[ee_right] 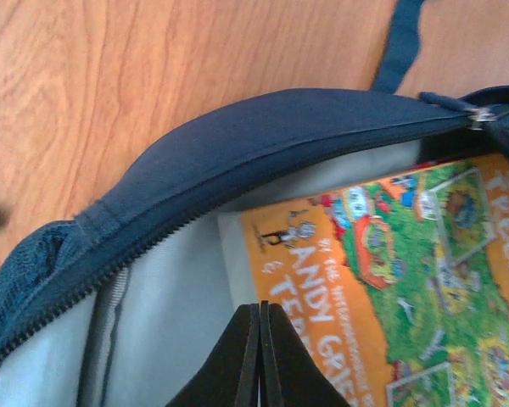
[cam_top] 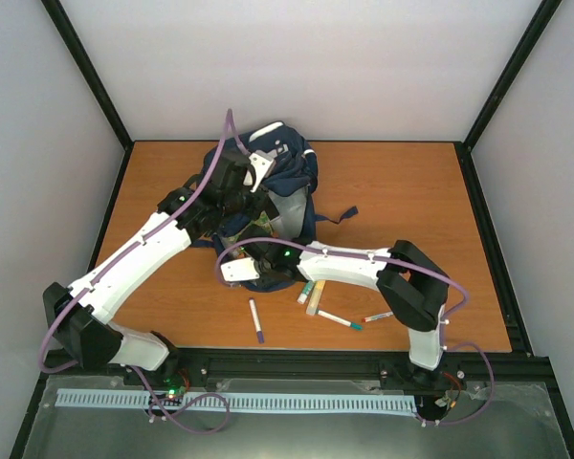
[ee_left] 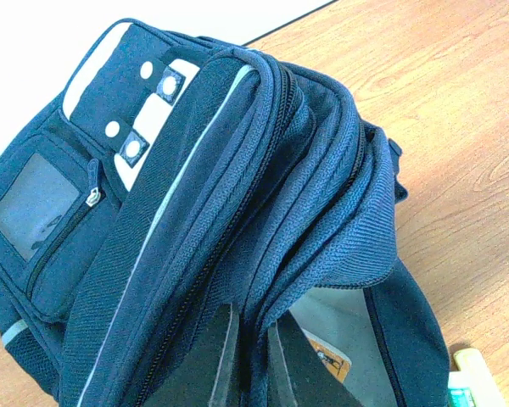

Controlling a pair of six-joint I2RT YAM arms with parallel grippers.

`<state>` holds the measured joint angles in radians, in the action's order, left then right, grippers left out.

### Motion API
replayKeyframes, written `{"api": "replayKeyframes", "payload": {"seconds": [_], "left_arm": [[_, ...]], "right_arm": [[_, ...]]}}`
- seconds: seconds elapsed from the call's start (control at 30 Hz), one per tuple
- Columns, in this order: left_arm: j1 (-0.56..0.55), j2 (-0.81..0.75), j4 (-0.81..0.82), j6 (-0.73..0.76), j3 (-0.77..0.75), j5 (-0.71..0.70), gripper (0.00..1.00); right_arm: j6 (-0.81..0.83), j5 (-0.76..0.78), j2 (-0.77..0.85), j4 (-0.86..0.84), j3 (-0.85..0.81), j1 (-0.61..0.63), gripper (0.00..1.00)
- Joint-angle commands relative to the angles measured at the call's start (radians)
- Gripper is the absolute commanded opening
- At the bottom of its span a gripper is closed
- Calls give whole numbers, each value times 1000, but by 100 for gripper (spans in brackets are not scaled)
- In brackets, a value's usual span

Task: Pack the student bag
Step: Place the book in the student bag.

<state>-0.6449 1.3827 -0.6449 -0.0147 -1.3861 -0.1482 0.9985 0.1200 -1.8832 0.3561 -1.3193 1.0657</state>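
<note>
My left gripper will let go of the student bag's upper zip edge, folded down over the grey lining inside the bag's opening point(cam_top: 272, 239).
The navy student bag point(cam_top: 282, 177) lies at the back middle of the table, its main opening facing the arms. My left gripper point(ee_left: 253, 352) is shut on the bag's upper zip edge point(ee_left: 322, 254) and holds it up; it is over the bag's middle in the top view point(cam_top: 241, 177). My right gripper point(ee_right: 260, 343) is shut with nothing between the fingers and sits inside the bag's mouth, over an orange and green book point(ee_right: 407, 280) that lies on the grey lining point(ee_right: 170, 305). In the top view the right gripper point(cam_top: 244, 270) is at the bag's near rim.
Several markers lie on the wooden table near the bag's front: a purple-capped one point(cam_top: 256, 320), a green-tipped one point(cam_top: 340, 319), a small one point(cam_top: 378, 316) and two by the right forearm point(cam_top: 311, 294). A bag strap point(cam_top: 340, 216) trails right. Black frame rails edge the table.
</note>
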Motion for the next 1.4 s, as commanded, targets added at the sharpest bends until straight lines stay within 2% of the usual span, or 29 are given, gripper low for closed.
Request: {"api": "replayKeyframes", "payload": {"seconds": [0.0,0.23,0.47,0.87,1.13,1.37], "left_arm": [[8,-53,113,-8,-28,15,2],[8,-47,111,-10,-30,23,2],[7,-34,106,-19,-34,55,2],[7,-32,106,-24,-32,71,2],[7,-29,100,-30,-34,67,5],[7,-9,97,-36,-33,59,6]], "right_arm": [[42,-12,-48,8,-15,6,4],[76,14,-80,-32,-23,7,4],[94,152,-144,-240,-40,-7,4],[93,238,-237,-403,-112,-62,4],[48,242,-253,-373,-103,-68,7],[-61,163,-64,-211,-19,-54,11]]}}
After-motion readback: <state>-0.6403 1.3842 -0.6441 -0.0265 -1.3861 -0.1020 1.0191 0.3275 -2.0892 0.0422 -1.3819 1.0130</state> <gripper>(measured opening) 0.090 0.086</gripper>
